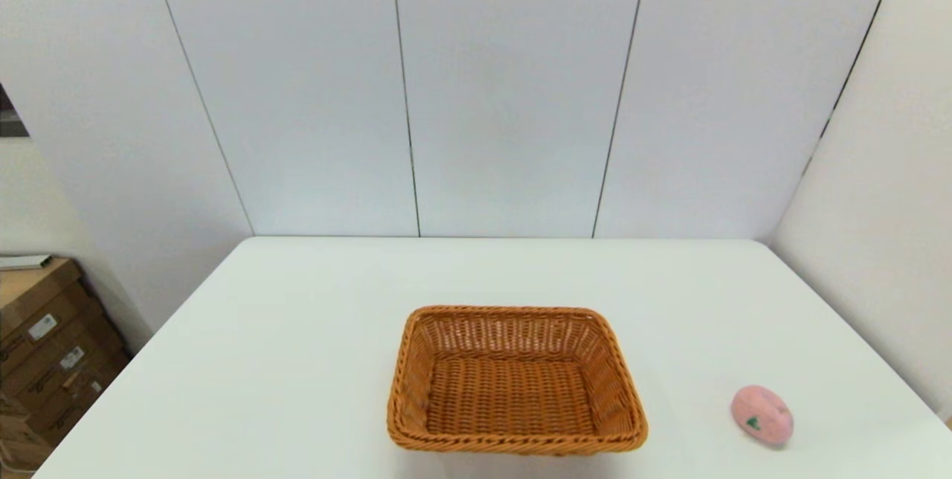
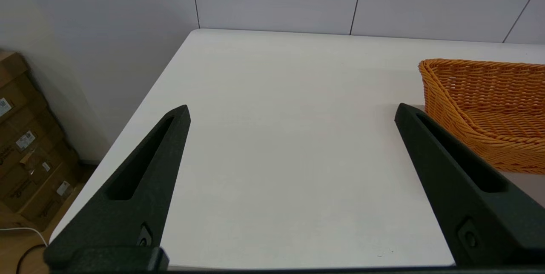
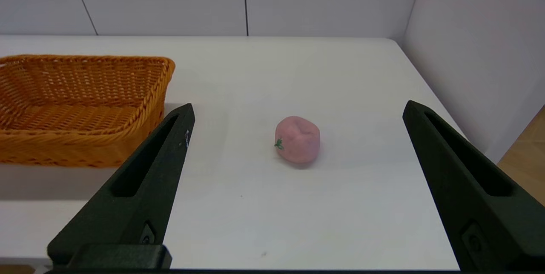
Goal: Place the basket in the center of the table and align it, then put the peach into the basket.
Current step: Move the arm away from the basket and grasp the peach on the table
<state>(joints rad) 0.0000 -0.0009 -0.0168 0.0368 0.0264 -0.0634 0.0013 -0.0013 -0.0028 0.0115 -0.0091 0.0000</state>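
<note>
Next, my right gripper moves next to the pink peach and grabs it across the peach's middle [image 1: 761, 413] [image 3: 297, 140], beside the peach's green leaf.
An empty orange-brown wicker basket [image 1: 515, 382] sits squarely on the white table [image 1: 297, 330], near the front edge and about mid-width. The pink peach [image 1: 761, 415] lies on the table to the basket's right, apart from it. Neither arm appears in the head view. In the right wrist view my right gripper [image 3: 298, 110] is open, held back from the peach [image 3: 297, 139], with the basket [image 3: 81, 108] off to one side. In the left wrist view my left gripper [image 2: 291, 110] is open over bare table, beside the basket [image 2: 489, 112].
White wall panels [image 1: 513, 92] stand right behind the table's far edge and along its right side. Cardboard boxes [image 1: 44, 345] are stacked on the floor past the table's left edge.
</note>
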